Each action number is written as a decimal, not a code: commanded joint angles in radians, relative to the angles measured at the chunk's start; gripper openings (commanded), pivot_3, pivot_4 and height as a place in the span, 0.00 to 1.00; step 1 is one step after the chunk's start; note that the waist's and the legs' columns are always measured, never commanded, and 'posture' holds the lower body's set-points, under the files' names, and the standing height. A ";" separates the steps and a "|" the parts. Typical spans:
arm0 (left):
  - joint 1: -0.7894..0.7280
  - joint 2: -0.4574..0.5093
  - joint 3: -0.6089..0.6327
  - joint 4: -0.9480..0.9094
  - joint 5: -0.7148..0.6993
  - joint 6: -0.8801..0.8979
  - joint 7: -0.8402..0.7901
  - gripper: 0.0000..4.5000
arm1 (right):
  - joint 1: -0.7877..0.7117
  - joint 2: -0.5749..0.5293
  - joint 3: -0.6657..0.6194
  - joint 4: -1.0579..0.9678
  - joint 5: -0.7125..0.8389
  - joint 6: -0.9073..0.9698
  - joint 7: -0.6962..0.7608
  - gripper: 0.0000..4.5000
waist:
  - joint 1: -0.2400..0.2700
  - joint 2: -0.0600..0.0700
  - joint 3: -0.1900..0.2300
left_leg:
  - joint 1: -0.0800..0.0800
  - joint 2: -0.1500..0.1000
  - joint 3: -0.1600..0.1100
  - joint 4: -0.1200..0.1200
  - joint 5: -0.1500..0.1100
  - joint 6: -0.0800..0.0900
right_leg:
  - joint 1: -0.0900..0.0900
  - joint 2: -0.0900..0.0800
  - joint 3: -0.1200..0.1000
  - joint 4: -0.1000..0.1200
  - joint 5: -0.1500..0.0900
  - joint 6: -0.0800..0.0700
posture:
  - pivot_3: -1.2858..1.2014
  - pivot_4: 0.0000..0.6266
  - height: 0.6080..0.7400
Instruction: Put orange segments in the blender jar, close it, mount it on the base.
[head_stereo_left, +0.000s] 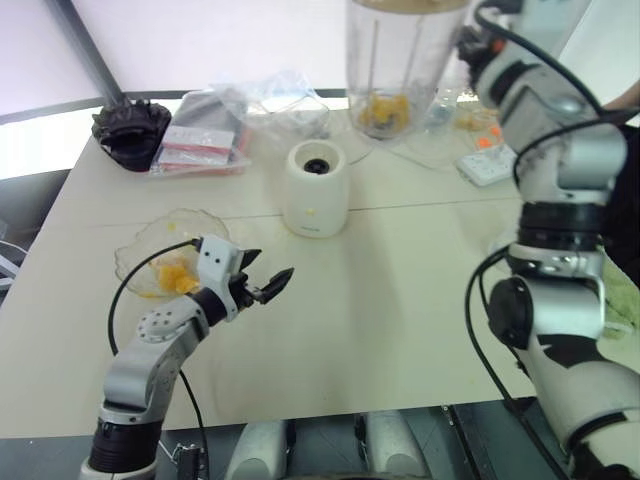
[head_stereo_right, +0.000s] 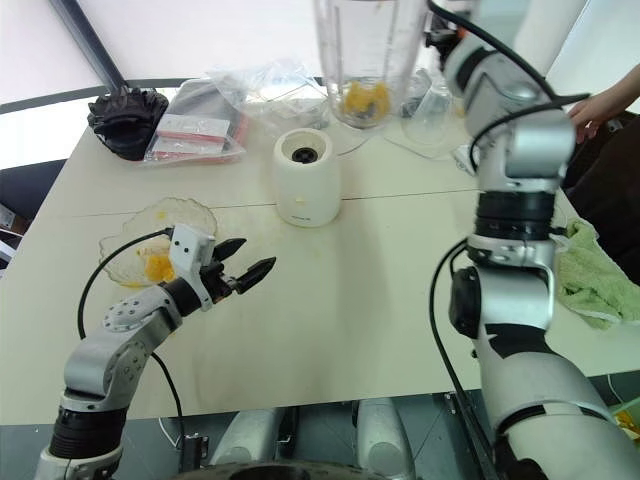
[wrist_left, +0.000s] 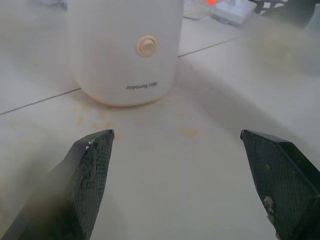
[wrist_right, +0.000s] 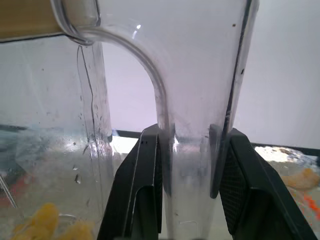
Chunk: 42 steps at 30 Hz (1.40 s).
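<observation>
My right gripper needs to set the clear blender jar, which hangs higher than the base and to its right now, down and let go of it on the dark socket on top of the cream-white base (head_stereo_left: 317, 167).
The clear blender jar (head_stereo_left: 400, 60) hangs in the air above the back of the table, behind the base. Orange segments (head_stereo_left: 385, 108) lie at its bottom, and a cream band (wrist_right: 30, 20) runs along its top. My right gripper (wrist_right: 191, 170) is shut on the jar's handle (wrist_right: 192, 100). The cream-white base (head_stereo_left: 315, 188) stands upright mid-table with its dark socket facing up. My left gripper (head_stereo_left: 268, 268) is open and empty, low over the table in front-left of the base (wrist_left: 125, 50). More orange segments (head_stereo_left: 172, 275) lie in a shallow glass dish (head_stereo_left: 185, 222) just behind that arm.
A black object (head_stereo_left: 130, 130) and plastic bags (head_stereo_left: 215, 130) lie at the back left. A white power strip (head_stereo_left: 487, 160) sits at the back right. A green cloth (head_stereo_right: 595, 280) lies at the right edge, near a person's hand (head_stereo_right: 600, 105).
</observation>
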 joint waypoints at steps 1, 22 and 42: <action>0.000 -0.008 -0.014 -0.058 0.011 -0.021 0.031 0.94 | -0.074 0.033 0.013 0.067 -0.007 -0.116 0.001 0.20 | 0.003 0.000 0.000 | -0.001 0.000 0.000 0.000 0.000 0.000 | 0.000 0.000 0.000 0.000 0.000 0.000 | 0.52 0.24 1.00; 0.073 0.022 0.019 -0.137 0.016 -0.015 0.114 0.94 | -0.060 0.196 0.058 0.341 -0.051 -0.354 -0.044 0.20 | 0.000 0.000 0.000 | -0.003 -0.001 -0.002 0.000 0.002 -0.003 | -0.004 0.001 -0.001 0.003 0.001 -0.001 | 0.52 0.24 1.00; 0.080 0.032 -0.013 -0.148 0.023 -0.002 0.134 0.94 | 0.141 0.214 0.143 0.342 -0.139 -0.409 -0.034 0.20 | 0.001 0.000 -0.001 | 0.012 -0.001 -0.002 -0.001 0.002 -0.003 | 0.011 0.001 -0.001 0.003 -0.001 -0.004 | 0.52 0.24 1.00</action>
